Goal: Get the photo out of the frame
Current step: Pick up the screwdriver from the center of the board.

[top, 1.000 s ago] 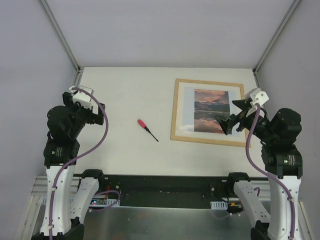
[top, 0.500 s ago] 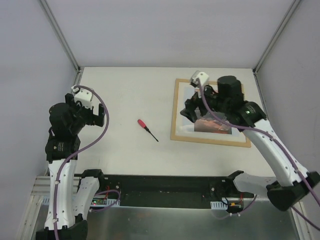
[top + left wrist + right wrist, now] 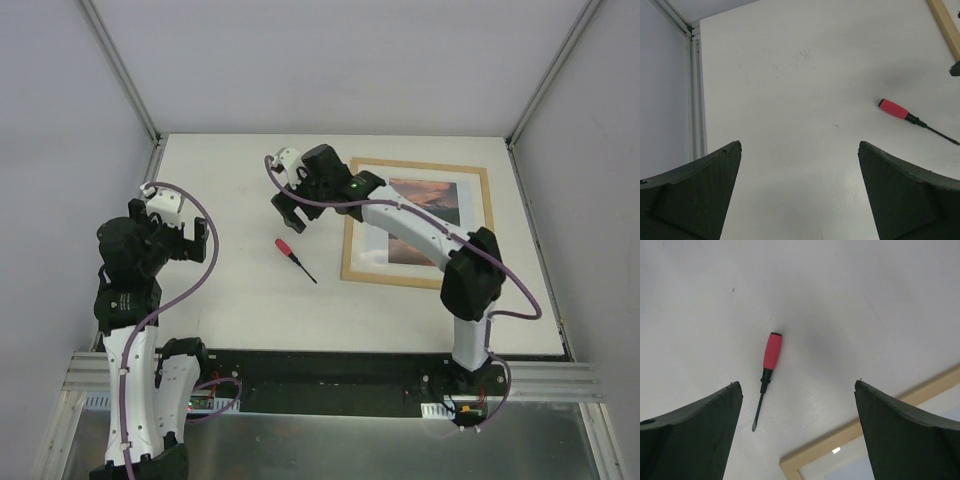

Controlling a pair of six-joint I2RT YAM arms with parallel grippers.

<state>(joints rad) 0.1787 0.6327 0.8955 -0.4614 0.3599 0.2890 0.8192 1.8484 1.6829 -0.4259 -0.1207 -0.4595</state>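
Observation:
My right gripper will pick up the red-handled screwdriver next, closing around the middle of the screwdriver's handle [image 3: 284, 246] [image 3: 772, 351].
The frame [image 3: 416, 278] of light wood lies flat at the right of the table, face up, with the photo [image 3: 441, 199] of a sunset lake inside a white border. My right arm reaches leftward across it and hides part of the print. The right gripper [image 3: 288, 211] hangs open above the bare table just left of the frame, holding nothing. In the right wrist view its open gripper [image 3: 797, 384] looks down on the frame's corner [image 3: 840, 438]. My left gripper [image 3: 190, 240] is raised at the left side, open and empty, far from the frame. The left wrist view shows its spread fingers [image 3: 695, 185] over the table.
A red-handled screwdriver [image 3: 293, 257] lies on the table between the arms, just below the right gripper; it also shows in the right wrist view [image 3: 771, 352] and the left wrist view [image 3: 895, 109]. A metal rail [image 3: 696, 95] runs along the table's left edge.
The right arm has swung from the right side across the frame, so its gripper now hangs left of it near the screwdriver. The left arm shifted slightly. Both grippers stayed open.

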